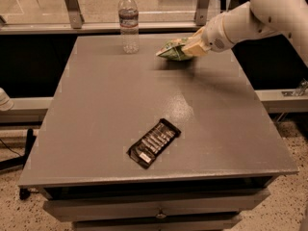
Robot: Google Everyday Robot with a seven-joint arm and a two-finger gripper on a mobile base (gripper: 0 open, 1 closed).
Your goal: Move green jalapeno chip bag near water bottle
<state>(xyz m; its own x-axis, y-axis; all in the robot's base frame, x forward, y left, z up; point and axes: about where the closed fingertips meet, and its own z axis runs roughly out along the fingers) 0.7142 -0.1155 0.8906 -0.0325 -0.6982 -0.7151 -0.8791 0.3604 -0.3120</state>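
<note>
I need to release the green jalapeno chip bag, now hanging a little above the table, on the grey table (143, 49), right up against the foot of the water bottle.
The green jalapeno chip bag (171, 51) is crinkled and bright green and hangs a little above the far part of the grey table (96, 109). My gripper (191, 47) is shut on the bag's right end, coming in from the right on a white arm. The water bottle (128, 22), clear with a white cap, stands upright at the table's far edge, left of the bag with a gap between them.
A flat black rectangular packet (154, 143) lies on the near middle of the table. A metal rail and posts (72, 6) run behind the table's far edge. A drawer front (159, 208) sits under the near edge.
</note>
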